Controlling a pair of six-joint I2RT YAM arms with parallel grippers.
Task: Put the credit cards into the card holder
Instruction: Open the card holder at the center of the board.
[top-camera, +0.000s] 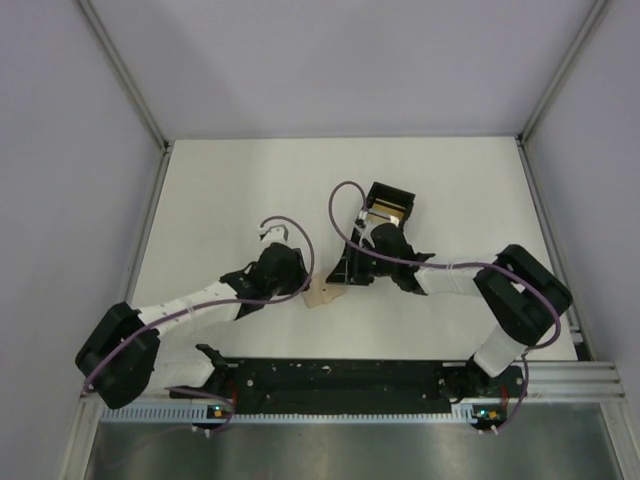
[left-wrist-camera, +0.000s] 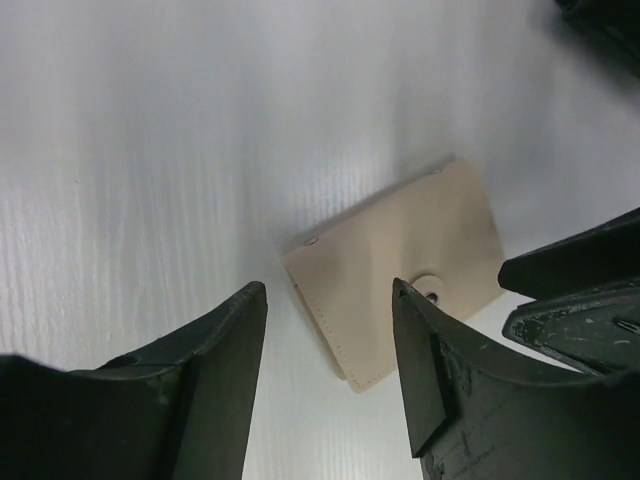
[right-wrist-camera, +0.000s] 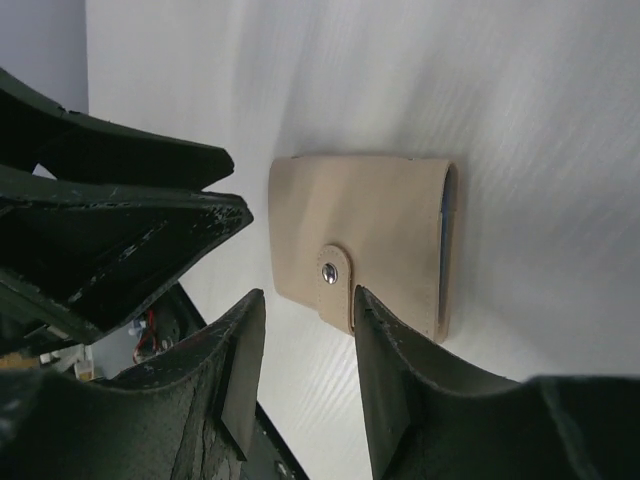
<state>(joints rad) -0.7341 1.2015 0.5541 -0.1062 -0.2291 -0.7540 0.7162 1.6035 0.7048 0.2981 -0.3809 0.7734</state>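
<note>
The snap tab holds the card holder shut. My left gripper needs to pinch the card holder's side edge (left-wrist-camera: 319, 325) while my right gripper pulls the snap tab open.
The card holder (top-camera: 323, 295) is a flat tan sleeve, snapped shut, lying on the white table between both grippers. It shows in the left wrist view (left-wrist-camera: 400, 265) and in the right wrist view (right-wrist-camera: 380, 230). A thin light blue edge (right-wrist-camera: 447, 215) shows at its open side. My left gripper (left-wrist-camera: 328, 335) is open and empty just short of the holder's corner. My right gripper (right-wrist-camera: 308, 335) is open and empty, its jaws beside the snap tab. A yellow-orange and pale card stack (top-camera: 386, 214) sits in the black tray (top-camera: 403, 196).
The black square tray stands behind the right gripper. The right gripper's fingers (left-wrist-camera: 585, 300) show at the right of the left wrist view. The left gripper's fingers (right-wrist-camera: 130, 225) crowd the right wrist view. Metal frame rails (top-camera: 150, 215) edge the table.
</note>
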